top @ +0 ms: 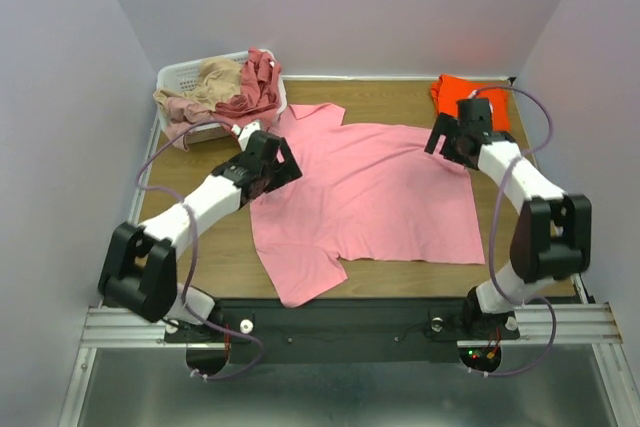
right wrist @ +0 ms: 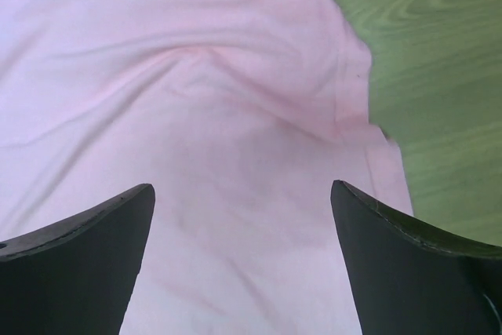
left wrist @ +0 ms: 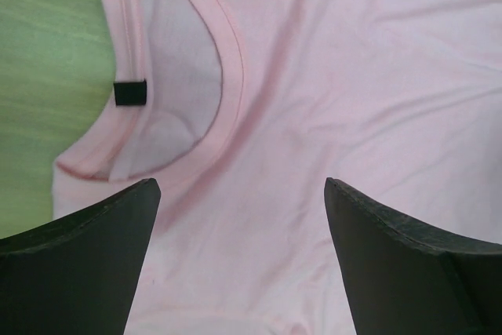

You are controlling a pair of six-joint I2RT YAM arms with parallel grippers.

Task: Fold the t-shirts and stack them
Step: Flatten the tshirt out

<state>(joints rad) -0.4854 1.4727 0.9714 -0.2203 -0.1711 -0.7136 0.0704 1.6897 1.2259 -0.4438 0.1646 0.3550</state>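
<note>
The pink t-shirt's near sleeve is the next place for my left gripper, which should go there and close on the sleeve's corner [top: 288,304] at the table's front edge.
A bright pink t-shirt [top: 380,197] lies spread flat on the wooden table, its neck toward the left. My left gripper [top: 287,163] is open and hovers just over the shirt beside the collar; the left wrist view [left wrist: 241,194] shows the dark neck label [left wrist: 130,92]. My right gripper [top: 441,143] is open above the shirt's far right corner, and pink cloth [right wrist: 196,115] lies between its fingers in the right wrist view [right wrist: 241,198]. A folded orange t-shirt [top: 455,88] lies at the back right.
A white laundry basket [top: 185,73] stands at the back left, holding a dusty rose tee [top: 257,87] and a tan tee [top: 207,87]. Bare wood [right wrist: 439,76] shows right of the pink shirt. Walls close in on both sides.
</note>
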